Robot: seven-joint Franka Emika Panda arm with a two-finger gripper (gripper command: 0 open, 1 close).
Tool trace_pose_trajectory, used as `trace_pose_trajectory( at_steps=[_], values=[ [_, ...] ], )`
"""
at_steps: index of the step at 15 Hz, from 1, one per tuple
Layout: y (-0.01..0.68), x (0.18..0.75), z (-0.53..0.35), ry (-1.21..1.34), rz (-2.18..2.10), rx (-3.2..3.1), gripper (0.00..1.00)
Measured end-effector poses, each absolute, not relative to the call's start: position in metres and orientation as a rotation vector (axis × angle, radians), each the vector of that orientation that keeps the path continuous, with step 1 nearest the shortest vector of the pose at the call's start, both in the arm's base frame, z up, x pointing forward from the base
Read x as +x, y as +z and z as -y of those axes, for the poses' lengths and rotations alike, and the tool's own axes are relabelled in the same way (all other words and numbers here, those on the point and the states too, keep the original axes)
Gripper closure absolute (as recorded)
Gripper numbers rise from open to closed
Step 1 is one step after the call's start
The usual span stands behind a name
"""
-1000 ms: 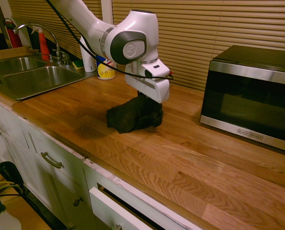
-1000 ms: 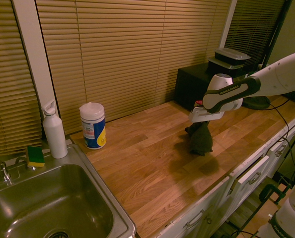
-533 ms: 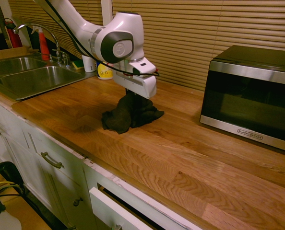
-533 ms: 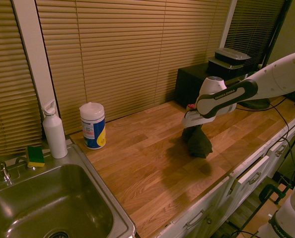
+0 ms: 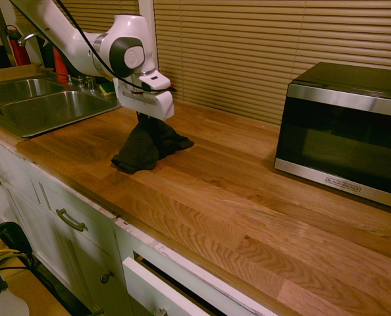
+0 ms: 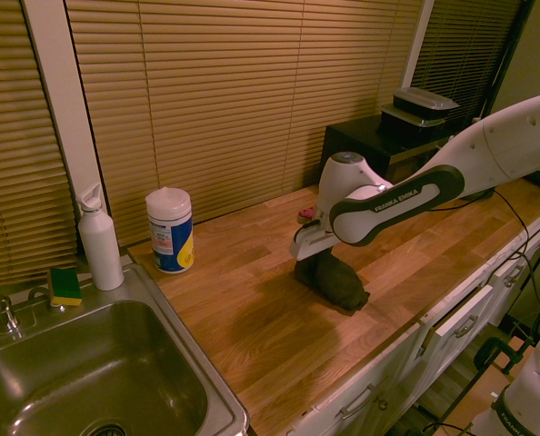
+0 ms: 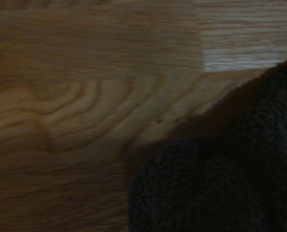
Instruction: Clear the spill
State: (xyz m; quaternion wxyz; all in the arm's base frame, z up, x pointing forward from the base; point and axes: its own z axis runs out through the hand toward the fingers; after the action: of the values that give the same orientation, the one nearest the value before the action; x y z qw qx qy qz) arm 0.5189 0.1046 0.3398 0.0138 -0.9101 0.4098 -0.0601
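My gripper should release the dark cloth rag on the wooden counter (image 5: 105,124) next to the steel sink.
My gripper (image 5: 147,121) points down at the wooden counter (image 5: 248,197) and is shut on the bunched top of a dark cloth rag (image 5: 146,148). The rag's lower folds lie spread on the wood. From the other side the gripper (image 6: 310,262) and the rag (image 6: 335,280) sit near the counter's front half. In the wrist view the rag (image 7: 221,183) fills one corner. Of the spill I see only two tiny dark specks (image 7: 159,121) on the wood by the cloth's edge; no trail shows in the exterior views.
A steel sink (image 5: 44,108) lies at one end of the counter, a black microwave (image 5: 343,125) at the other. By the sink stand a wipes canister (image 6: 170,230), a white drink bottle (image 6: 99,241) and a sponge (image 6: 65,284). Blinds back the counter.
The gripper has dragged the rag along the counter, away from the microwave and toward the sink. The grip on the rag is unchanged.
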Motion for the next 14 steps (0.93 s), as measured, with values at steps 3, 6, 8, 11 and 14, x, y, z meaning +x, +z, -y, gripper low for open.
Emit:
trace_pose_trajectory(
  at_steps=[3,6,8,11,14],
  values=[
    [0.340,0.524,-0.146,-0.183,-1.275,-2.850,1.00],
    [0.339,0.532,-0.188,-0.183,-1.255,-2.870,1.00],
    [0.339,0.536,-0.218,-0.179,-1.239,-2.887,1.00],
    [0.339,0.543,-0.263,-0.182,-1.210,-2.919,1.00],
    [0.338,0.546,-0.308,-0.179,-1.167,-2.951,1.00]
  ],
)
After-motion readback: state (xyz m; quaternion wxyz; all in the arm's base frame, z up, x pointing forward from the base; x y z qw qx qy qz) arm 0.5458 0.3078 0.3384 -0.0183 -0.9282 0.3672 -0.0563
